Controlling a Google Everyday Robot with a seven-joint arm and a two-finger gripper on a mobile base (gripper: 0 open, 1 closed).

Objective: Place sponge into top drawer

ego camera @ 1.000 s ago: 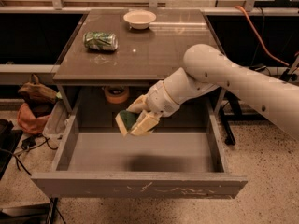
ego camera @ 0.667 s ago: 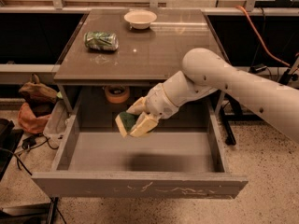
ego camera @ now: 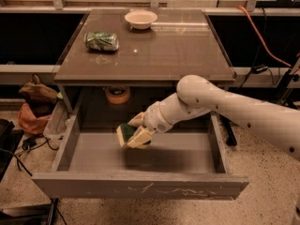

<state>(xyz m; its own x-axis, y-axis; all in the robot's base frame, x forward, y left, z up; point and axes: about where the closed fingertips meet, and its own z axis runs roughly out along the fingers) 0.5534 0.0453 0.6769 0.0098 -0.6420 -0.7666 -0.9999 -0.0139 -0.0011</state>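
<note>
The robot's gripper will release the sponge on the drawer's bottom in front of the orange roll [ego camera: 131, 139].
The top drawer [ego camera: 140, 185] is pulled wide open under the grey table [ego camera: 154, 50], its scratched front panel nearest the camera. My gripper [ego camera: 135, 134] hangs low inside the drawer, left of its middle, and is shut on the sponge [ego camera: 124, 133], whose green top and pale yellow foam show between the fingers. The sponge hovers just above the drawer floor [ego camera: 178, 156], casting a shadow on it.
A crushed green can [ego camera: 101, 41] lies on the table's back left and a white bowl [ego camera: 140, 18] stands at the back middle. An orange roll [ego camera: 116, 95] sits on the shelf behind the drawer. Bags [ego camera: 35, 104] and cables lie on the floor at left.
My gripper has sunk a little lower into the drawer with the sponge still held. The drawer and table things have not moved.
</note>
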